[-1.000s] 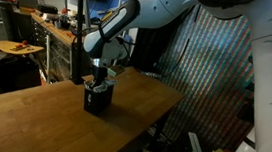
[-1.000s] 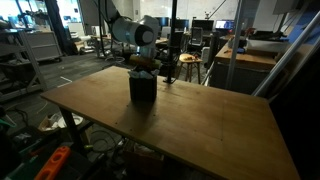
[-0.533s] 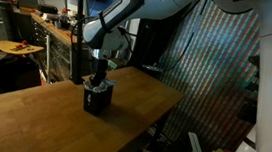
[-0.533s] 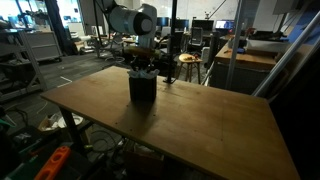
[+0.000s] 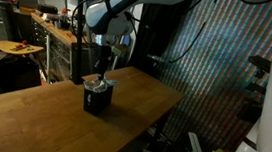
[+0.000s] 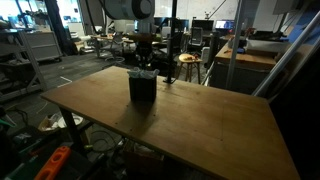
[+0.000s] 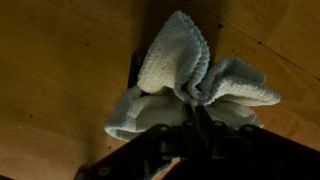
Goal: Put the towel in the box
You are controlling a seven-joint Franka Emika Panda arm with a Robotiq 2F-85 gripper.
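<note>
The towel's ends poke out over the rim of the box, so I need to open my gripper, grab an overhanging end (image 7: 181, 42) and tuck it down inside the box.
A small black box stands on the wooden table in both exterior views (image 5: 95, 100) (image 6: 142, 88). A pale blue-white towel (image 7: 170, 65) is bunched over the box's top; it shows as a light patch at the rim in an exterior view (image 5: 95, 82). My gripper (image 7: 193, 112) is right above the box (image 5: 99, 72) (image 6: 143, 66), pointing down. Its fingers are shut together on a fold in the middle of the towel. In the wrist view the towel hides most of the box; only a dark edge (image 7: 134, 68) shows.
The wooden table (image 5: 32, 116) (image 6: 200, 125) carries only the box and a black pole. Its edge drops off near the box (image 5: 159, 93). Workbenches, stools and lab clutter stand behind (image 6: 185, 62). A shiny patterned curtain (image 5: 212, 73) hangs beside the table.
The arm has risen and straightened above the box, and the gripper sits a little higher over it. The box has not moved.
</note>
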